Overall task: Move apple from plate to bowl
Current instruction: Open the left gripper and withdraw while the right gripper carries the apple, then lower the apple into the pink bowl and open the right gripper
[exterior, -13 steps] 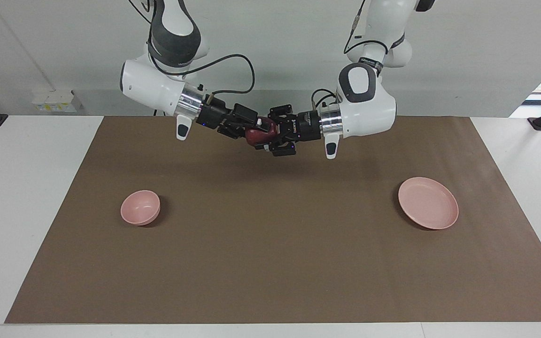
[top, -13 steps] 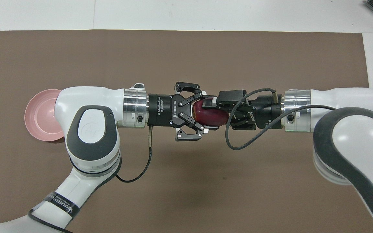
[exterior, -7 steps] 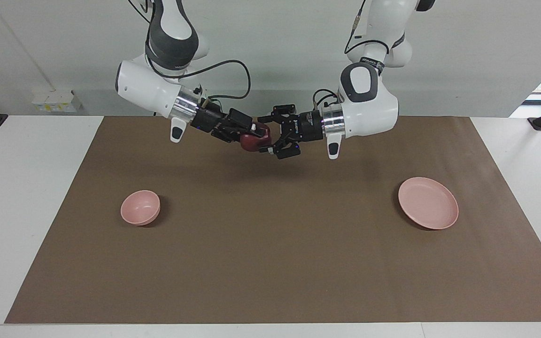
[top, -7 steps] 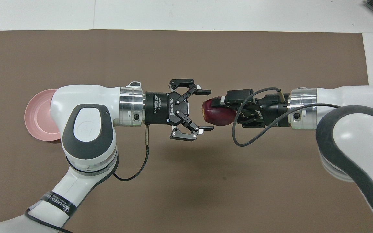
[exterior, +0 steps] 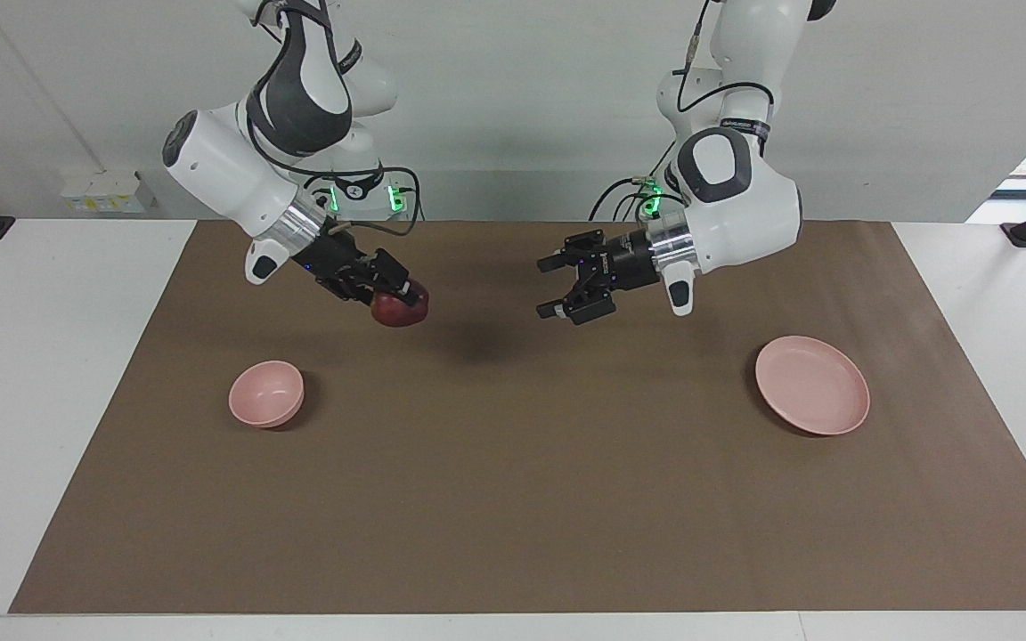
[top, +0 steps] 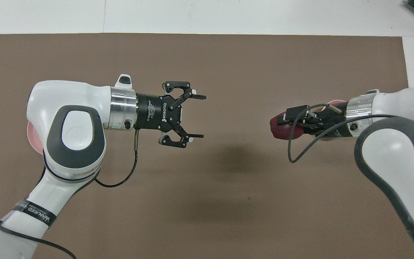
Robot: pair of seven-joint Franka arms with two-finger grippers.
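Observation:
The robot's right gripper will release the dark red apple inside the small deep pink bowl [top: 341, 121] on the brown mat. The apple is still in the air over the mat.
My right gripper [exterior: 406, 298] is shut on the dark red apple [exterior: 400, 310] and holds it in the air over the brown mat, toward the right arm's end and short of the bowl. The small deep pink bowl [exterior: 266, 393] stands empty on the mat. The wide pink plate [exterior: 812, 385] lies empty toward the left arm's end. My left gripper [exterior: 544, 288] is open and empty, in the air over the middle of the mat. In the overhead view the left gripper [top: 203, 116] is apart from the apple [top: 277, 129]. There the arms cover most of the plate [top: 32, 138] and the bowl [top: 334, 103].
The brown mat [exterior: 513, 499] covers most of the white table. Black stands sit at both ends of the table, off the mat.
My left gripper has let go of the apple and drawn back toward the plate's end. My right gripper has carried the apple away toward the bowl's end and lower.

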